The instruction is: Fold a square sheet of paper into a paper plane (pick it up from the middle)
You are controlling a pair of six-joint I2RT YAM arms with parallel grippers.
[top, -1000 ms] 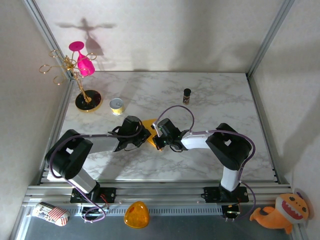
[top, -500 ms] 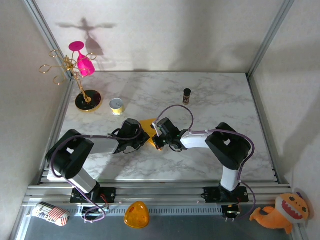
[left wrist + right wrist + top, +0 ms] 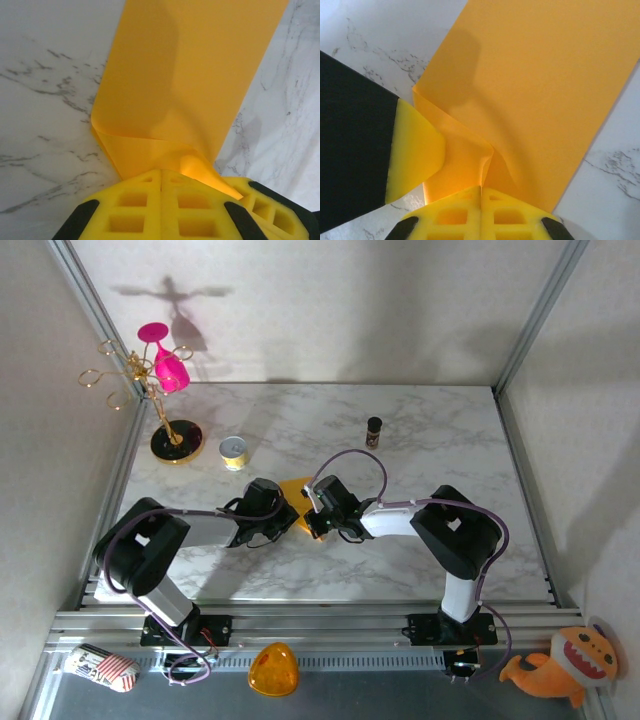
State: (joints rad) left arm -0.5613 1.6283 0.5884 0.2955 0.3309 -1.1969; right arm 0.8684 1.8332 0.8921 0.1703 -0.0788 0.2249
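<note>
The flap buckles at my right fingers; they should open, let it spread, then pinch its folded edge (image 3: 426,196).
The square sheet of paper (image 3: 297,493) is orange-yellow and lies mid-table between the two wrists, partly folded, with a raised crease near the fingers. In the left wrist view the sheet (image 3: 190,75) runs away from my left gripper (image 3: 161,172), whose yellow jaws are shut on its near fold. The right wrist view has the sheet (image 3: 545,85) pinched into a ridge by my right gripper (image 3: 481,188), also shut. The left gripper's finger (image 3: 415,150) rests on the paper just left of that ridge. In the top view the left gripper (image 3: 291,514) and right gripper (image 3: 311,521) nearly touch. A paper plane is out of view.
A small yellow tin (image 3: 233,451) and a gold rack (image 3: 165,430) holding a pink glass (image 3: 168,368) stand at the far left. A dark little bottle (image 3: 373,430) stands behind the arms. An orange plastic dome (image 3: 273,670) and a plush toy (image 3: 560,665) lie off the table's near edge.
The left wrist has shifted slightly toward the near edge and closer to the right gripper. The right arm and the paper have barely moved.
</note>
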